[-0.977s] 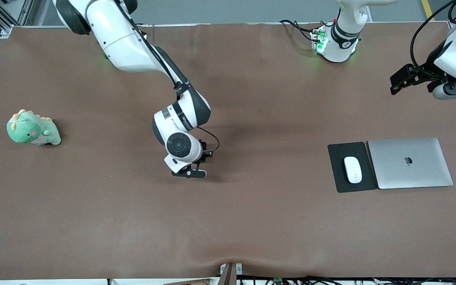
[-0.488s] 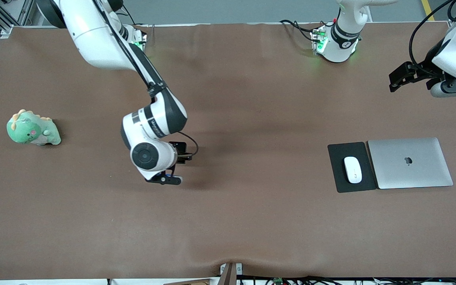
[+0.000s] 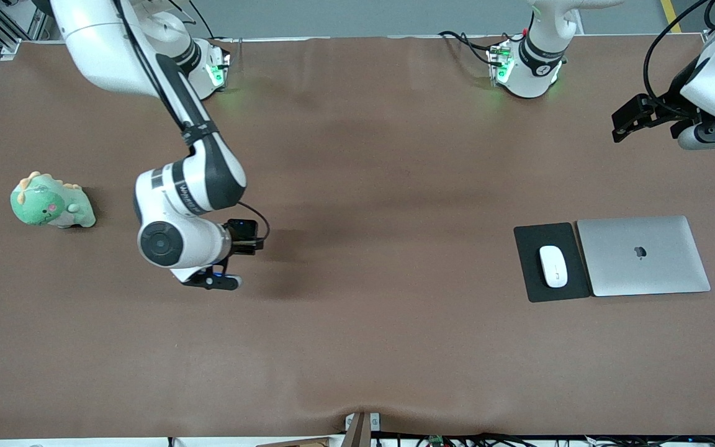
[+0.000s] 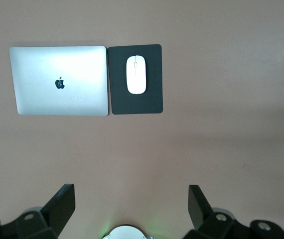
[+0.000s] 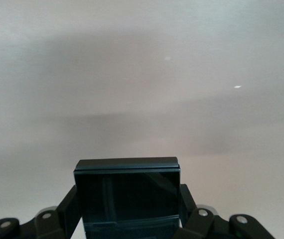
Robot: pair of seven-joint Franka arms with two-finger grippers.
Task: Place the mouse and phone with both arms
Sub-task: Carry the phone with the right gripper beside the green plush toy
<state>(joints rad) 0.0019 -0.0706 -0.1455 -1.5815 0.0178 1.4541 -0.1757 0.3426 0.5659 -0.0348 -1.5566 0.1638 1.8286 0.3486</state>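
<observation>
I will use my right gripper to set the black phone free on the table (image 3: 138,216) beside the green plush dinosaur, over toward the mouse pad.
The white mouse (image 3: 553,266) lies on a black mouse pad (image 3: 528,239) beside a shut silver laptop (image 3: 643,256), toward the left arm's end of the table. In the left wrist view the mouse (image 4: 136,74) shows far below my left gripper (image 4: 131,204), whose jaws stand wide apart with nothing between them. The left gripper (image 3: 625,124) hangs in the air at that end of the table. My right gripper (image 3: 247,239) is shut on the black phone (image 3: 244,227) over bare table. In the right wrist view the phone (image 5: 127,191) sits squarely between the fingers (image 5: 187,199).
A green plush dinosaur (image 3: 51,202) stands near the right arm's end of the table. The brown table cover (image 3: 395,347) lies bare between the plush and the mouse pad. The laptop (image 4: 60,79) touches the pad (image 4: 152,102) along one edge.
The right arm has carried the phone steadily toward the right arm's end of the table, closer to the plush dinosaur. The left arm has barely shifted.
</observation>
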